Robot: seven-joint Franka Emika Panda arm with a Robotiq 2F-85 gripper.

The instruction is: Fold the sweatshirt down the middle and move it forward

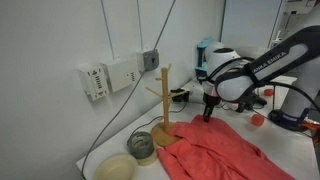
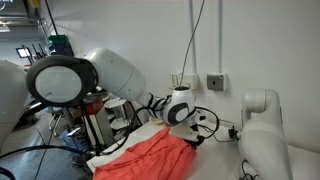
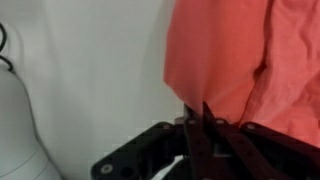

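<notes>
The held corner, now hanging from the tips in a gathered fold, will be let go by my gripper over the sweatshirt's edge (image 1: 271,156) by the bare table, away from the wooden mug tree.
The sweatshirt (image 1: 215,150) is a wide, wrinkled coral cloth spread over the white table, also seen in an exterior view (image 2: 150,155). My gripper (image 1: 208,112) points down at the cloth's far edge, beside the wooden mug tree. In the wrist view the gripper (image 3: 203,110) is shut, its black fingers pinched together on a corner of the sweatshirt (image 3: 230,50), which hangs from the tips in a gathered fold. White table shows to the left of the cloth.
A wooden mug tree (image 1: 163,100) stands at the cloth's far left corner, with a tape roll (image 1: 142,146) and a pale round bowl (image 1: 116,167) beside it. Wall sockets (image 1: 110,78) and cables run behind. A white rounded object (image 3: 15,130) lies at the wrist view's left.
</notes>
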